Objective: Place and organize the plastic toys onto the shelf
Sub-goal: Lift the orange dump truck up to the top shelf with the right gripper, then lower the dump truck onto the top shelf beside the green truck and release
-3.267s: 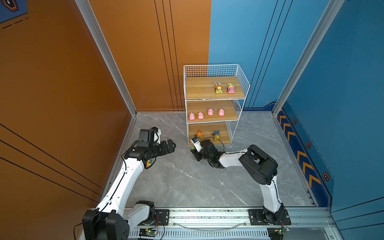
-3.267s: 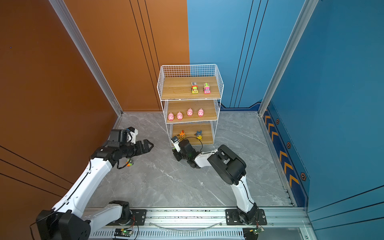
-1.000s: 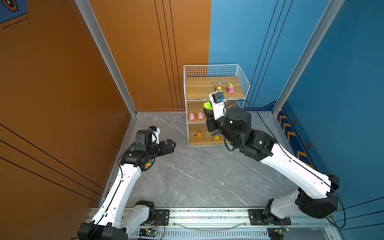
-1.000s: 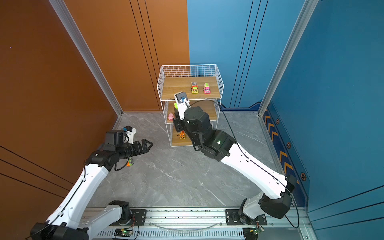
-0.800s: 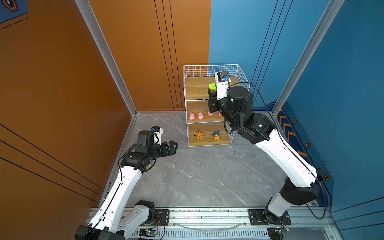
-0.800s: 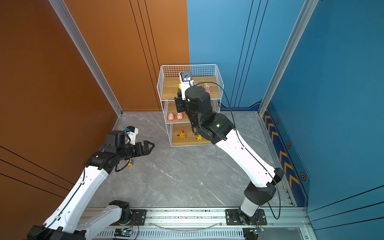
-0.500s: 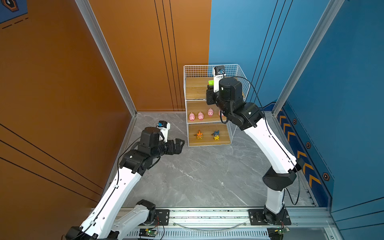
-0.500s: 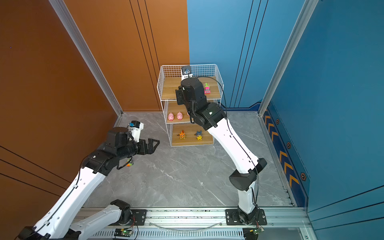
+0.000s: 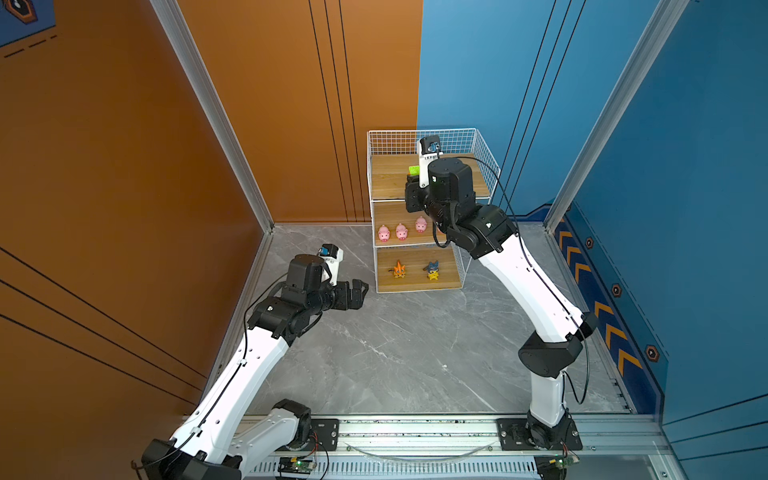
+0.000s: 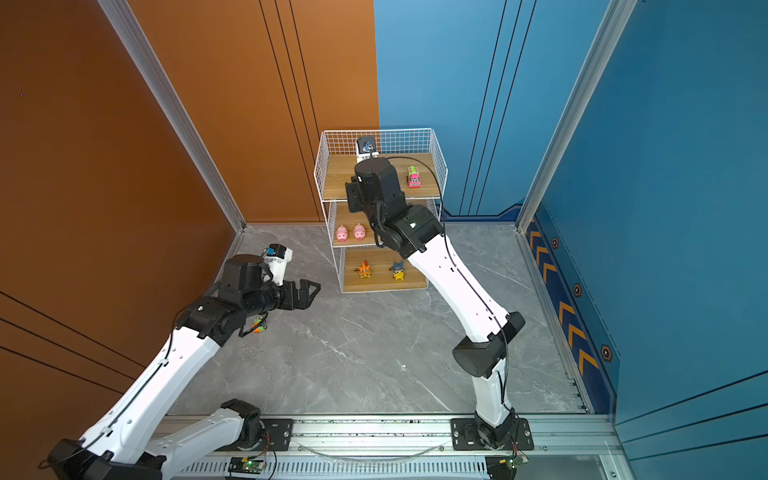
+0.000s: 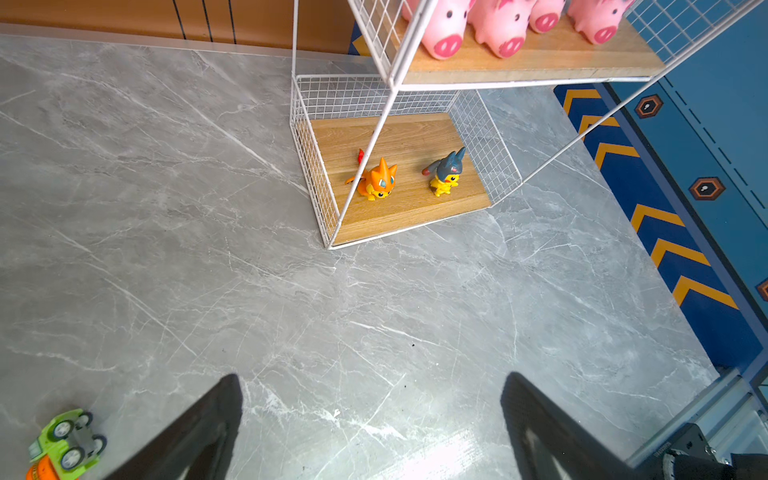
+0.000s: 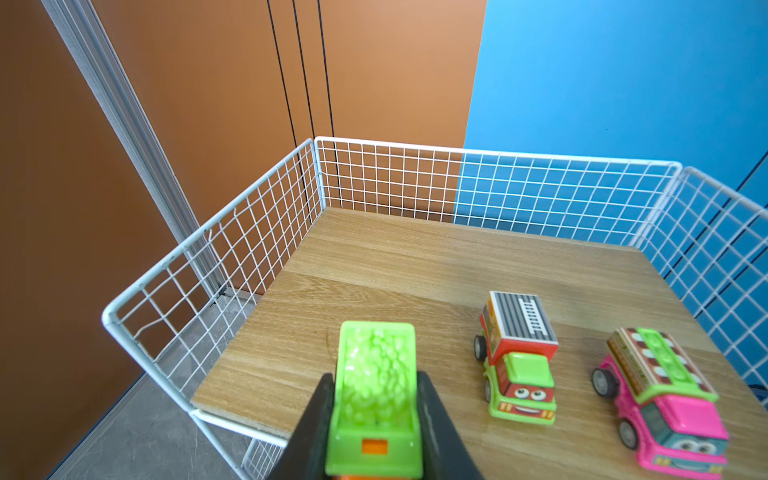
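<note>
My right gripper will set the green car down and let it go on the top board (image 9: 408, 180) (image 12: 365, 398) beside the red-and-green car, close to the front edge.
My right gripper (image 12: 376, 386) is shut on a green car (image 12: 376, 399) and holds it over the left part of the top board of the shelf (image 12: 415, 183), where a red-and-green car (image 12: 517, 361) and a pink car (image 12: 660, 399) stand. In a top view only the held car's green back (image 9: 413, 169) shows past the wrist. Several pink pigs (image 11: 440, 25) line the middle board. My left gripper (image 11: 372, 380) hangs open and empty over the floor left of the shelf (image 9: 415, 137). Another car (image 11: 66, 440), green and orange, lies wheels up on the floor by the left arm.
An orange flame-topped figure (image 11: 378, 180) and a blue-and-yellow figure (image 11: 446, 172) stand on the bottom board. White wire grid walls three sides of the top tier. The orange wall runs close along the left arm, and the arms' base rail (image 9: 415, 428) crosses the front.
My right arm has lifted the green car from in front of the middle tier up over the top board. The left arm has moved only a little to the right, still open.
</note>
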`<move>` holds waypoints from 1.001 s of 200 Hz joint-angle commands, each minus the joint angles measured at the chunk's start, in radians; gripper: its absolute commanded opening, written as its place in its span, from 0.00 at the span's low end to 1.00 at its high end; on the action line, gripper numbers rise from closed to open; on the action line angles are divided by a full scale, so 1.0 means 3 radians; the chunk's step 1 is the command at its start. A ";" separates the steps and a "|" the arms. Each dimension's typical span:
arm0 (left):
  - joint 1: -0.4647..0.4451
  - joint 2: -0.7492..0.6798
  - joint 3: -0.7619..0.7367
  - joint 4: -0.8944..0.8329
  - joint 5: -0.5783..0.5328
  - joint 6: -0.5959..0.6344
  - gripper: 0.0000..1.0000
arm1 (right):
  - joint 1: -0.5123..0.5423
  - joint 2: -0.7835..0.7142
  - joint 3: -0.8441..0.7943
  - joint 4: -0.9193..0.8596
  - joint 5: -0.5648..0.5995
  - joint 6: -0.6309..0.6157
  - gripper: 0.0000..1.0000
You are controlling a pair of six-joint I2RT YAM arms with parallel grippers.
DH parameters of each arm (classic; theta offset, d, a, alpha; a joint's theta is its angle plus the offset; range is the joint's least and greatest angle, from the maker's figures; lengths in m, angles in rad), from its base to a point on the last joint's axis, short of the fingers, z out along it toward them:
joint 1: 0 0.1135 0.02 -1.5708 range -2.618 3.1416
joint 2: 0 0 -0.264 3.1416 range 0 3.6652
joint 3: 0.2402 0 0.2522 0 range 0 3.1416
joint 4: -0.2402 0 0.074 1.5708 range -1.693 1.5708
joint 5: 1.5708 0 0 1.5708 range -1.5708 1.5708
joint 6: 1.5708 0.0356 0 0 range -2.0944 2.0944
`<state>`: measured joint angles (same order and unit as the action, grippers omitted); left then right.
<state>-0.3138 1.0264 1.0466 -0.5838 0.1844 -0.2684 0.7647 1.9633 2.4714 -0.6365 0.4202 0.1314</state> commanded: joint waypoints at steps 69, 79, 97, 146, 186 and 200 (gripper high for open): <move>0.0080 0.0015 -0.0032 0.0115 0.0184 -0.0026 0.98 | -0.0023 0.0141 0.0102 0.0132 0.0029 0.0044 0.24; 0.0088 0.0016 -0.0032 0.0115 0.0187 -0.0031 0.98 | -0.0028 0.0160 0.0110 0.0133 0.0032 0.0043 0.24; 0.0091 0.0020 -0.0032 0.0115 0.0192 -0.0036 0.98 | -0.0043 0.0178 0.0114 0.0135 0.0029 0.0043 0.25; 0.0104 0.0024 -0.0104 0.0121 0.0212 -0.0046 0.98 | -0.0069 0.0220 0.0122 0.0138 0.0039 0.0056 0.25; 0.0115 0.0025 -0.0132 0.0126 0.0220 -0.0057 0.98 | -0.0084 0.0255 0.0123 0.0138 0.0063 0.0043 0.26; 0.0118 0.0025 -0.0129 0.0126 0.0226 -0.0062 0.98 | -0.0079 0.0266 0.0121 0.0133 0.0081 0.0036 0.27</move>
<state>-0.2874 1.0344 1.0130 -0.5549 0.2291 -0.2794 0.7456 2.0319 2.4805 -0.6102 0.4236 0.1318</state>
